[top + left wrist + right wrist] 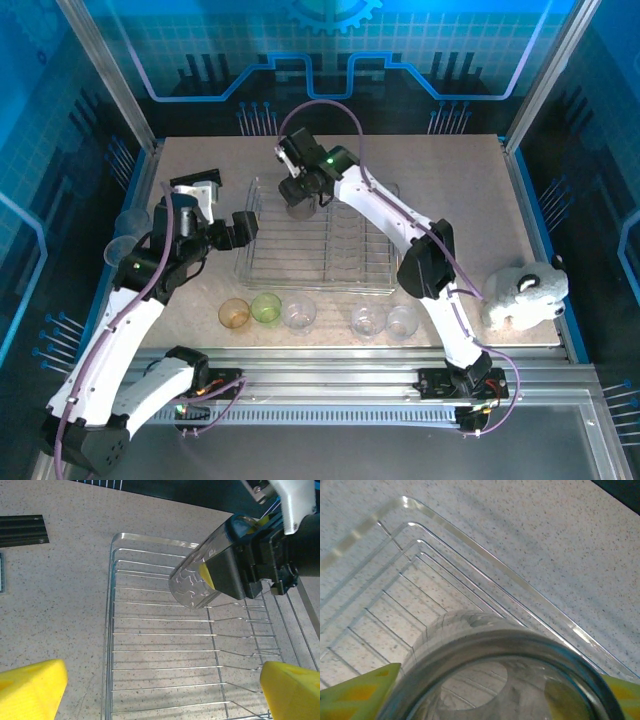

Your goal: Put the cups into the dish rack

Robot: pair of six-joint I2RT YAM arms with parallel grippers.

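My right gripper is to set down the smoky grey cup, now tilted just above the rods, on the dish rack's rods. Next, I let go of it there, close inside the dish rack's far edge (pixel 317 212).
The silver wire dish rack (pixel 345 262) lies at the table's middle. My right gripper (pixel 299 198) hangs over its far left corner, shut on a smoky grey cup (pixel 300 209) that is tilted, base downward, just above the rods. The right wrist view looks down over that cup's rim (pixel 485 645) to the rack corner (pixel 415 570). Beside the rack's left edge, my left gripper (pixel 246 229) is open, nothing between its yellow fingertips (pixel 30 687); the rack (pixel 150 650) and the held cup (pixel 192 585) lie beyond. In front of the rack stand an orange cup (pixel 234 314), a green cup (pixel 266 307) and three clear cups (pixel 299 312).
A white stuffed toy (pixel 525 293) sits at the table's right edge. Two pale cups (pixel 124 236) lie past the left edge, behind the left arm. A black ridged bar (pixel 22 530) rests on the table left of the rack. Metal frame posts border the table.
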